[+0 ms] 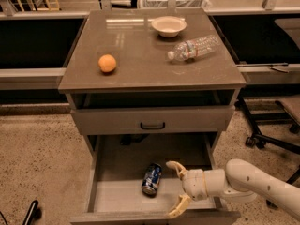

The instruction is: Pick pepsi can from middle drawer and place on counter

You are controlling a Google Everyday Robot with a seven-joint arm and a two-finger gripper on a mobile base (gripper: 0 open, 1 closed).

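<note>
The pepsi can is to be held lengthwise between my gripper's fingers, so next my gripper should close on the pepsi can's near end (149, 191) and its far end.
The pepsi can (152, 178) is dark blue with white markings and lies on its side on the pale floor of the open middle drawer (117, 191), near the middle. My gripper (177, 189) is low inside the drawer, just right of the can and apart from it, with its two tan fingers spread wide open and empty. The white arm reaches in from the lower right. The glossy grey-brown counter (140, 55) tops the cabinet above.
On the counter sit an orange (107, 63) at the left, a white bowl (168, 26) at the back and a clear water bottle (193, 48) lying at the right. A closed drawer front with a black handle (152, 125) overhangs. An office chair base (272, 135) stands at the right.
</note>
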